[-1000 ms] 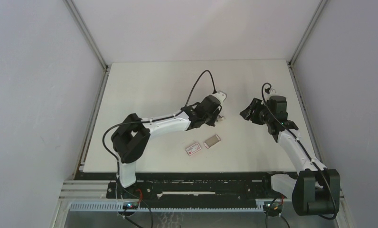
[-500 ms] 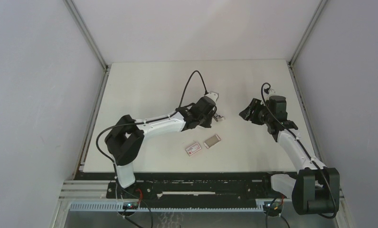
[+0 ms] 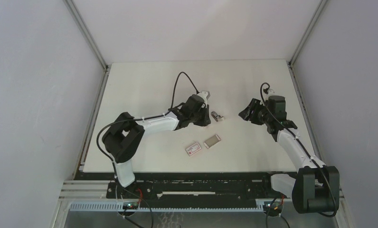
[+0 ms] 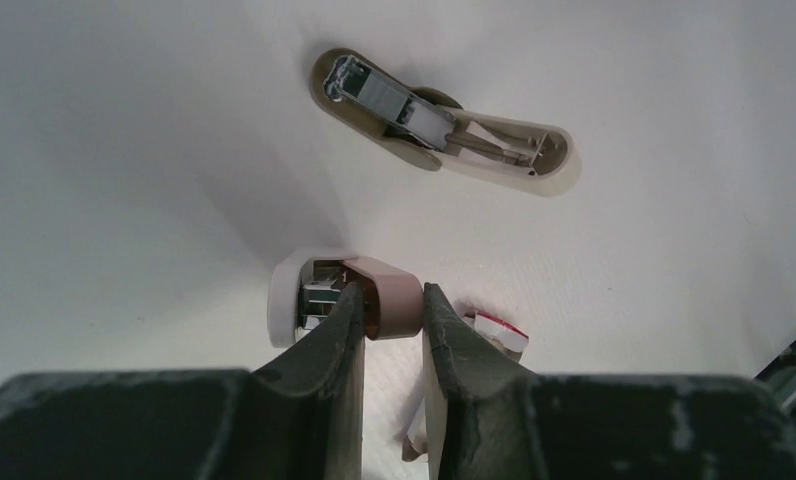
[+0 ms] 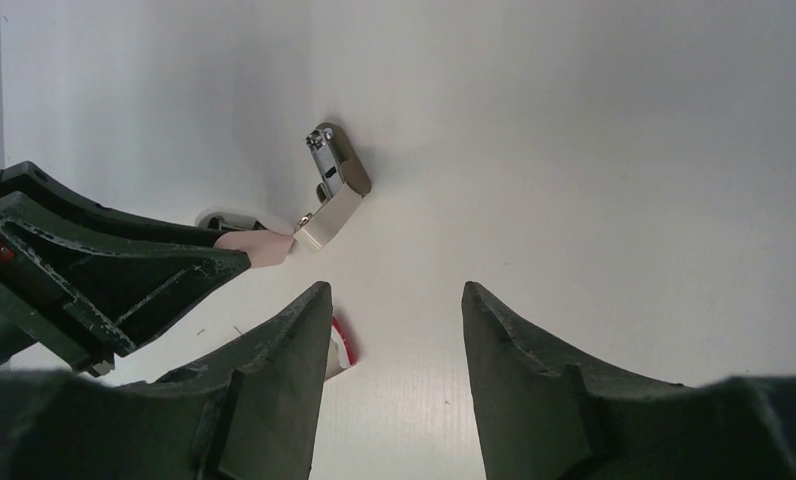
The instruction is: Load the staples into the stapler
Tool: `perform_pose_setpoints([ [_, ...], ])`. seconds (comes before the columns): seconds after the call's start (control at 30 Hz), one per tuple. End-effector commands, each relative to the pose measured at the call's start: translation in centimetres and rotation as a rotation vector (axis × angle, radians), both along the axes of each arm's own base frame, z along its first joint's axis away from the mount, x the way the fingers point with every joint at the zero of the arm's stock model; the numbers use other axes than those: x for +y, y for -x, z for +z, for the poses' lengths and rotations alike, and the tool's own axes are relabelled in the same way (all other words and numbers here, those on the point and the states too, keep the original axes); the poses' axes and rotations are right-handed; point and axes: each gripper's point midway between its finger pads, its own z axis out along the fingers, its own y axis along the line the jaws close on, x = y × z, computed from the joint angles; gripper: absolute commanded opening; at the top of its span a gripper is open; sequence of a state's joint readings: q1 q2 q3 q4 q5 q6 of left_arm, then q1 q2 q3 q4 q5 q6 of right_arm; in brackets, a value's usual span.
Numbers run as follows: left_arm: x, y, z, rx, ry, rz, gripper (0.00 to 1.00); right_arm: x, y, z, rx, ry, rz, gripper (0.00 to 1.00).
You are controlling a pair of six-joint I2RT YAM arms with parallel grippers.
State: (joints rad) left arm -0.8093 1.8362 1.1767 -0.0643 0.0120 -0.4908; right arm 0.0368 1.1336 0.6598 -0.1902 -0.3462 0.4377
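Next, the left gripper releases the pink-and-white stapler into the right gripper, over the bare table [image 3: 190, 128] beyond the white box.
My left gripper [image 3: 205, 117] [image 4: 388, 291] is shut on the small pink-and-white stapler [image 4: 334, 298], with metal showing inside it. Its pink tip also shows in the right wrist view [image 5: 264, 246]. A separate beige piece with a grey metal channel [image 4: 444, 125] [image 3: 217, 116] [image 5: 331, 187] lies open on the table just beyond it. The grey tray of staples [image 3: 212, 140] lies nearer the front. The white box with a red label [image 3: 193, 149] [image 4: 499, 333] [image 5: 342, 345] lies next to the tray. My right gripper [image 3: 246, 114] [image 5: 392, 300] is open and empty to the right.
The white table [image 3: 149, 90] has raised rails along its left and right edges. Grey walls close in both sides. The left arm's black cable [image 3: 180, 83] loops above its wrist.
My left gripper has drawn back to the left, holding the pink-and-white stapler. The beige metal piece now lies alone on the table. The right arm has hardly moved.
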Motion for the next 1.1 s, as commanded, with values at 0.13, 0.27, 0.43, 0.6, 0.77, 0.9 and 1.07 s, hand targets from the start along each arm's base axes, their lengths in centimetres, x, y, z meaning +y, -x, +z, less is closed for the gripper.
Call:
perform_pose_setpoints([
  [0.13,1.2,-0.3,-0.3,0.031,0.084,0.014,0.0,0.4,-0.8,0.8,-0.049,0.003,0.011,0.5],
  [0.27,1.2,-0.4,0.1,0.023,0.106,0.005,0.0,0.5,-0.8,0.7,-0.049,0.007,0.014,0.5],
  [0.43,2.0,-0.8,1.2,0.0,0.133,0.02,0.09,0.6,-0.8,0.7,-0.05,0.01,0.02,0.5],
  [0.6,3.1,-1.2,1.7,-0.009,0.156,0.039,0.23,0.6,-0.8,0.7,-0.054,0.016,0.025,0.51],
  [0.77,4.0,-1.7,1.8,-0.021,0.153,0.049,0.31,0.6,-0.7,0.7,-0.056,0.024,0.027,0.51],
  [0.9,4.5,-2.1,2.1,-0.034,0.155,0.055,0.29,1.5,-0.6,0.9,-0.073,0.023,0.069,0.51],
  [1.07,5.4,-1.9,2.1,-0.024,0.183,0.057,0.18,5.5,0.0,2.1,-0.186,0.079,0.253,0.57],
])
